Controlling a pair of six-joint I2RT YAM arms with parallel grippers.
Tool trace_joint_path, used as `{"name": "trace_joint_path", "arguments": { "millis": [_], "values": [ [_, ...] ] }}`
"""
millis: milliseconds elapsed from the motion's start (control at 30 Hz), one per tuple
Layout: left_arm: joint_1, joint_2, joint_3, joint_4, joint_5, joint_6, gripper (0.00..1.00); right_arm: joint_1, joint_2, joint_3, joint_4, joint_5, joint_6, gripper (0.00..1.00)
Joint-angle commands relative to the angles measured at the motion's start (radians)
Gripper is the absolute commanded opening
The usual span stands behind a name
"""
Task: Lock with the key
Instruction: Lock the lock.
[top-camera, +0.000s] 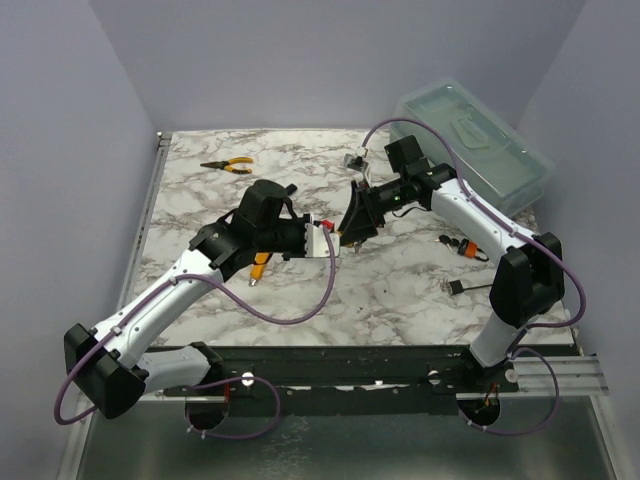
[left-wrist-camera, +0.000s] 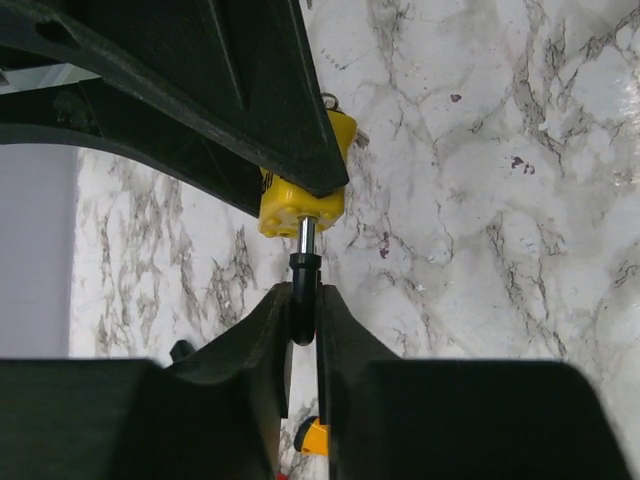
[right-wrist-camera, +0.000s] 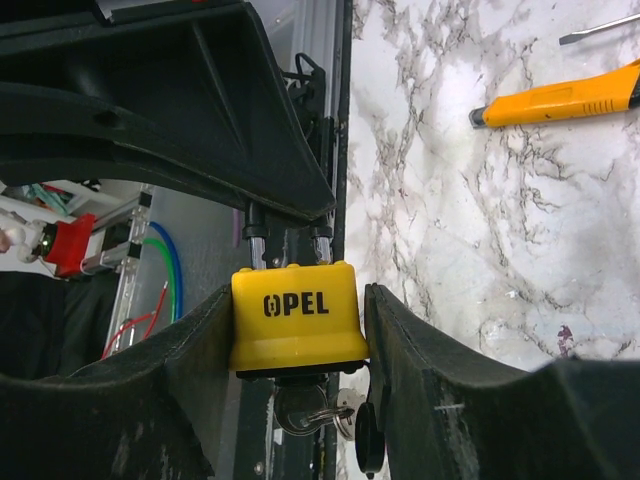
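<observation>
My right gripper's fingers are on the padlock's narrow sides. Next, I open them and take the padlock by its broad OPEL side (right-wrist-camera: 297, 312) before locking.
A yellow padlock (right-wrist-camera: 295, 315) marked OPEL is held above the table between my two grippers. My right gripper (right-wrist-camera: 298, 298) is shut on the padlock's body, one finger on each side. My left gripper (left-wrist-camera: 305, 298) is shut on the black-sleeved top of the shackle (left-wrist-camera: 303, 262), and the padlock's body (left-wrist-camera: 300, 200) shows just beyond it. A silver key (right-wrist-camera: 303, 410) sits in the keyhole under the body, with a ring and a black fob (right-wrist-camera: 367, 440) hanging from it. In the top view the left gripper (top-camera: 328, 240) and the right gripper (top-camera: 353, 226) meet at mid-table, and the padlock is mostly hidden there.
Orange-handled pliers (top-camera: 228, 165) lie at the far left. A clear plastic box (top-camera: 475, 145) stands at the far right. An orange-handled tool (top-camera: 259, 268) lies under the left arm and also shows in the right wrist view (right-wrist-camera: 555, 100). Small dark items (top-camera: 458, 246) lie by the right arm.
</observation>
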Motion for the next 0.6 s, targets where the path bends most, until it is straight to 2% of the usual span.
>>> {"name": "trace_joint_path", "arguments": {
  "millis": [0, 33, 67, 133, 200, 300, 467, 567],
  "values": [
    [-0.008, 0.019, 0.019, 0.028, -0.012, -0.085, 0.07, 0.006, -0.021, 0.01, -0.011, -0.07, 0.009, 0.27],
    [-0.008, 0.021, 0.024, 0.03, -0.01, -0.107, 0.01, 0.006, -0.024, 0.01, -0.009, -0.063, 0.006, 0.27],
    [-0.008, 0.021, 0.029, 0.031, -0.008, -0.136, 0.0, 0.006, -0.028, 0.01, -0.005, -0.05, 0.005, 0.31],
    [-0.008, 0.021, 0.033, 0.03, -0.007, -0.203, 0.0, 0.005, -0.042, 0.012, 0.007, -0.013, 0.009, 0.46],
    [-0.007, 0.016, 0.034, 0.029, -0.009, -0.257, 0.0, -0.001, -0.064, 0.013, 0.017, 0.036, 0.011, 0.64],
    [0.004, 0.009, 0.041, 0.029, -0.005, -0.337, 0.0, -0.031, -0.104, 0.02, 0.015, 0.107, 0.004, 0.82],
    [0.039, 0.005, 0.07, 0.023, 0.043, -0.469, 0.0, -0.064, -0.191, 0.003, 0.007, 0.207, -0.063, 0.92],
    [0.067, 0.01, 0.094, 0.016, 0.094, -0.536, 0.0, -0.064, -0.262, -0.065, 0.059, 0.206, -0.082, 0.99]
  ]
}}
